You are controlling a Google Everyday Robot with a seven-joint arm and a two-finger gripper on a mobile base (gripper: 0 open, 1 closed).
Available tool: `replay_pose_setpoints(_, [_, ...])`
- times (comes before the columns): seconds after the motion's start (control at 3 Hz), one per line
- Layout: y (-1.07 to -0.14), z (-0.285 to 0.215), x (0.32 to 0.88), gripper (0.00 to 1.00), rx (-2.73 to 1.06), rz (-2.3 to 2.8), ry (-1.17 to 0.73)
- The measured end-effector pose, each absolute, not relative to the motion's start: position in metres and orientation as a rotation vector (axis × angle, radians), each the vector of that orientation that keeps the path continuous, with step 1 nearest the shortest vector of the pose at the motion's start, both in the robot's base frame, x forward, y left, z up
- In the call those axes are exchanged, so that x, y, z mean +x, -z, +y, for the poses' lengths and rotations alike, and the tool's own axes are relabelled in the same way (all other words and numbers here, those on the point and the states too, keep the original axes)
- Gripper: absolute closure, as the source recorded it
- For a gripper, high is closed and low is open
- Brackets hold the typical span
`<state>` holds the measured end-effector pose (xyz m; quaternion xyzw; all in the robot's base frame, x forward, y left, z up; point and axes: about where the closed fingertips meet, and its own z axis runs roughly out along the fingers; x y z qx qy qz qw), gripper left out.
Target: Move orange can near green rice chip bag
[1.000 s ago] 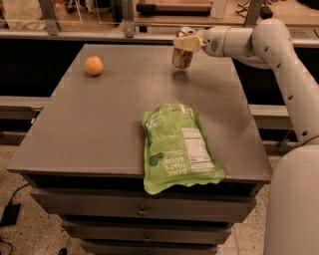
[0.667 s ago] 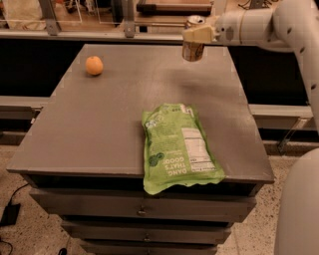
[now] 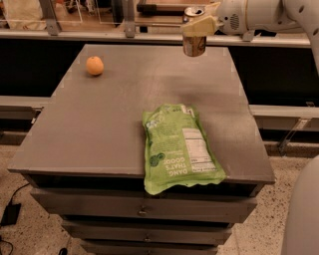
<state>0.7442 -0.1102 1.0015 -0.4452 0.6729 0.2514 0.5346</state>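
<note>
Next, I set the orange can beside the green rice chip bag [image 3: 124, 151], near the grey table's front edge, with my gripper.
The orange can [image 3: 194, 44], coppery brown with a silver top, hangs in the air above the far edge of the grey table [image 3: 99, 124]. My gripper [image 3: 199, 24] is shut on its upper part, coming in from the right at the top of the view. The green rice chip bag [image 3: 178, 147] lies flat at the table's front right, its lower end hanging slightly over the front edge. The can is well behind the bag and clear of it.
A round orange fruit [image 3: 94, 65] sits at the table's far left. Drawers [image 3: 144, 211] run below the table front. A rail [image 3: 99, 35] crosses behind the table. My white arm [image 3: 264, 15] spans the top right.
My gripper has carried the orange can higher and slightly right. The bag and fruit have not moved.
</note>
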Motion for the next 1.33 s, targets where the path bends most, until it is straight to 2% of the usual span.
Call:
replay_pose_setpoints(0.33, [-0.993, -0.089, 0.733, 1.0, -1.118, 1.562, -0.66])
replay_pose_setpoints(0.67, [-0.991, -0.06, 0.693, 1.0, -1.217, 1.473, -0.759])
replay_pose_setpoints(1.0, [-0.975, -0.012, 0.608, 1.0, -1.406, 1.369, -0.913])
replay_pose_setpoints(1.33, [-0.956, 0.012, 0.56, 1.0, -1.515, 1.332, -1.006])
